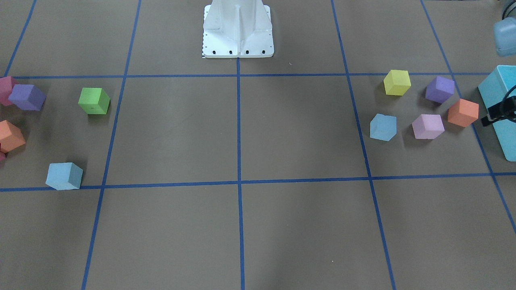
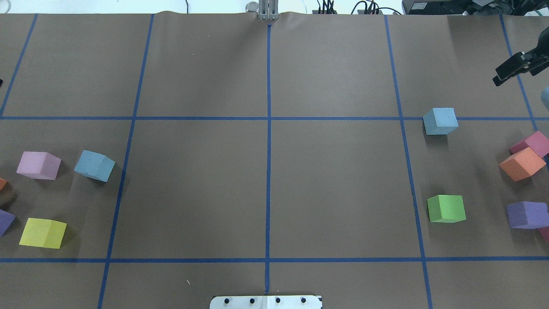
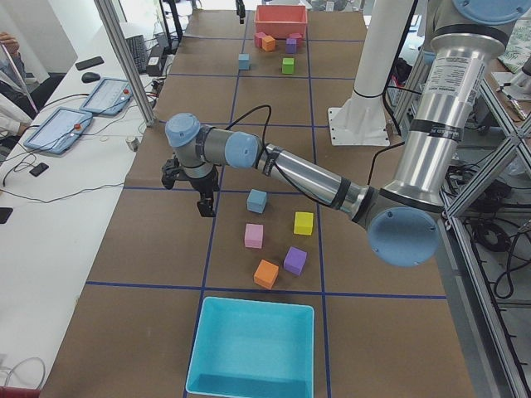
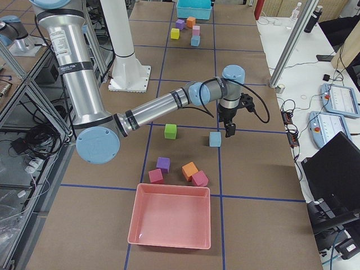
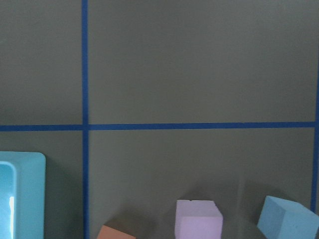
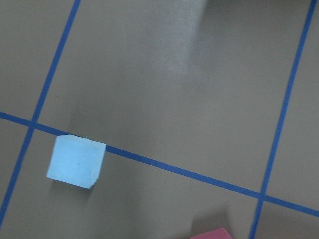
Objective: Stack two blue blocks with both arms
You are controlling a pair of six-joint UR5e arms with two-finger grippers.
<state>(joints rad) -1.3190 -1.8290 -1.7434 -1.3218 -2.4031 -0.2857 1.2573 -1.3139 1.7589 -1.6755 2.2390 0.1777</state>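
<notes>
Next, I move my left gripper over to the pale blue block that is beside the pink cube, and close it on the block's sides (image 1: 383, 127) (image 5: 288, 219).
One pale blue block (image 2: 94, 165) lies on my left side, among other cubes; it also shows in the front view (image 1: 383, 127) and low right in the left wrist view (image 5: 288, 219). The other blue block (image 2: 440, 121) lies on my right side on a tape line, and shows in the front view (image 1: 64, 176) and the right wrist view (image 6: 76, 161). My left gripper (image 1: 485, 120) hangs above the table, out past its block (image 3: 257, 201). My right gripper (image 2: 497, 78) hangs above the table, out past its block (image 4: 215, 139). Neither holds anything. I cannot tell whether the jaws are open or shut.
A turquoise bin (image 3: 249, 348) stands at my left end, a pink bin (image 4: 169, 222) at my right end. Yellow (image 2: 43, 233), pink (image 2: 38, 165), green (image 2: 446, 208), orange (image 2: 521, 164) and purple (image 2: 526, 214) cubes lie near the blue blocks. The white base (image 1: 238, 40) stands at the robot's edge.
</notes>
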